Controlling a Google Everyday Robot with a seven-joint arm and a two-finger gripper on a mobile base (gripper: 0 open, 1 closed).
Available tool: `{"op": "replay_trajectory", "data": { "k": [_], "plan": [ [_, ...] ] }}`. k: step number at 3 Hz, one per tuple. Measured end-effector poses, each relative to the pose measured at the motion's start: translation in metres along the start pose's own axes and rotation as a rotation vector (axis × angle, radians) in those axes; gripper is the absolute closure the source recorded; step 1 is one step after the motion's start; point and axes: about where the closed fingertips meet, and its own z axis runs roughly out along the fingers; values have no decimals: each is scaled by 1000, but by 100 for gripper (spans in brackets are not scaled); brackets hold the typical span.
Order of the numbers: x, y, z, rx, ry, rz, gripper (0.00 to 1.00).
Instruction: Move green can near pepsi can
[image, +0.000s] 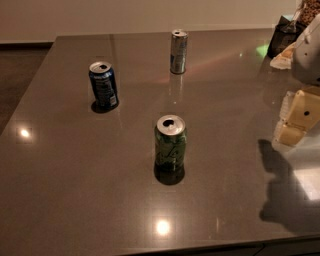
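Observation:
I should move my gripper to the green can next and close it around its upper half (170, 142), just below the can's silver top.
The green can (170, 141) stands upright near the middle of the dark table (75, 190), with a silver opened top. The pepsi can (103, 85), dark blue with light print, stands upright to the back left of it, well apart. My gripper (295, 120) is at the right edge of the view, a cream-coloured body hanging above the table, far to the right of the green can and holding nothing that I can see.
A slim silver-blue can (178, 51) stands upright at the back of the table. A dark box and some bags (285, 37) sit at the back right corner. The table's front edge runs along the bottom.

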Motion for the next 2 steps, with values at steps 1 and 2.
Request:
{"op": "replay_trajectory", "data": {
  "k": [1,2],
  "plan": [
    [0,0,0,0,0,0,0],
    [-16,7,4,-23,-56,-36,0]
  ]
}}
